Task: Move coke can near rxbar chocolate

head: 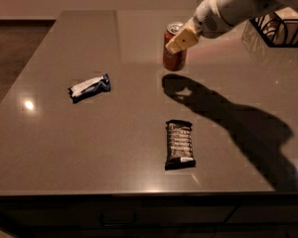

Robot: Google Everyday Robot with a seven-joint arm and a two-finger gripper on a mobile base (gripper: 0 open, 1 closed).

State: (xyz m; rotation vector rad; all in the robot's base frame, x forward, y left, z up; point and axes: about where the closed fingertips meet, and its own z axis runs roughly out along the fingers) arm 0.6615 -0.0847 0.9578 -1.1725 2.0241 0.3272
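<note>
Next, I let go of the coke can just behind the far end of the rxbar chocolate (179, 114).
The coke can (172, 58) stands upright at the back middle of the dark table (89, 148), orange-red with a silver top. My gripper (179, 42) comes in from the upper right on a white arm and is shut on the can's upper part, with one tan finger (183, 38) across its front. The can's base is at or just above the tabletop; I cannot tell which. The rxbar chocolate (179, 144) lies flat nearer the front edge, a black wrapper with white text, well apart from the can.
A crumpled blue-and-white wrapper (89, 87) lies at the left middle. A black wire basket (280, 29) stands at the back right. The arm's shadow (228, 118) falls across the right half. The table's front edge runs low in the view.
</note>
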